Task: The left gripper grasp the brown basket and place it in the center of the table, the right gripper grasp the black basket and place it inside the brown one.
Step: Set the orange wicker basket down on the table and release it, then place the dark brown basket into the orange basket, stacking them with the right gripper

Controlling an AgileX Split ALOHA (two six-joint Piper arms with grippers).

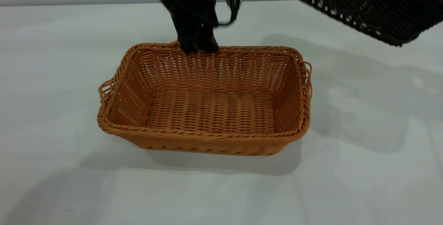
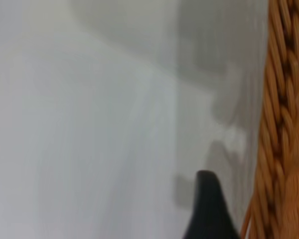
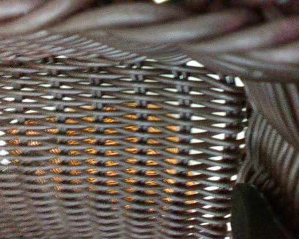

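Next, my right gripper releases the black basket between the woven sides of the brown basket (image 1: 216,83), above the brown basket's bottom.
The brown basket (image 1: 207,138) stands upright on the table (image 1: 52,79), near its middle. My left gripper (image 1: 199,47) reaches down onto the basket's far rim. In the left wrist view one black finger (image 2: 209,209) stands clear of the braided rim (image 2: 284,124), with a strip of table between them, so the gripper is open. The black basket (image 1: 367,3) hangs tilted in the air at the upper right, off the table. My right gripper is outside the exterior view. One of its fingers (image 3: 251,214) lies against the dark weave (image 3: 139,74), and orange wicker shows through the gaps.
Shadows of the arms and the raised basket fall on the table to the right of the brown basket. A black cable loop (image 1: 232,14) dangles beside the left arm.
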